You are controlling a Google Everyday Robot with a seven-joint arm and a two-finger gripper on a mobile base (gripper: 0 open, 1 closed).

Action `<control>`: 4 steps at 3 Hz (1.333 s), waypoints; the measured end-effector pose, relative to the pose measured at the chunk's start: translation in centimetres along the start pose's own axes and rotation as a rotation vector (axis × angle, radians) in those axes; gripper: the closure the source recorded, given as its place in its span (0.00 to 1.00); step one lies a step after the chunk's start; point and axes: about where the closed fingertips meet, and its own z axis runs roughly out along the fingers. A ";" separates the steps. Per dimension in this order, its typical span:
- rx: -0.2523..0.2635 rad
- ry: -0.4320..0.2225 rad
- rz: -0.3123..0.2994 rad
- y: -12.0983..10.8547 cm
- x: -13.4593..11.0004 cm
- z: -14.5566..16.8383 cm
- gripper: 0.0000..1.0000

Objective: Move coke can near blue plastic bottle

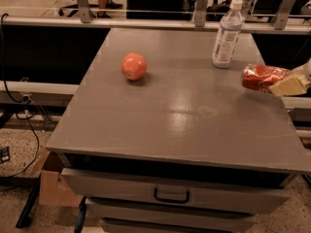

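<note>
My gripper should release the coke can, now held just above the tabletop, so that it stays on the grey table (247, 70), next to the base of the plastic bottle.
The coke can (262, 77) is red and dented, lying on its side in my gripper (281, 84) at the right edge of the grey table (184, 115). The pale fingers (289, 86) are shut on the can, which is held just above the tabletop. The plastic bottle (227, 34), clear with a white cap and pale label, stands upright at the back right of the table, a short way behind and left of the can.
An orange-red apple (134, 66) sits left of centre on the table. Drawers with a dark handle (171, 196) are below the front edge. A metal rail (146, 22) runs behind the table. Cables and a cardboard box (53, 188) lie on the floor at left.
</note>
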 end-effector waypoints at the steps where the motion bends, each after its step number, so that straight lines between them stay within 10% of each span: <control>1: 0.029 0.014 0.078 -1.4 0.5 1.1 1.00; 4: -0.002 -0.022 0.145 -3.2 -1.4 5.0 0.91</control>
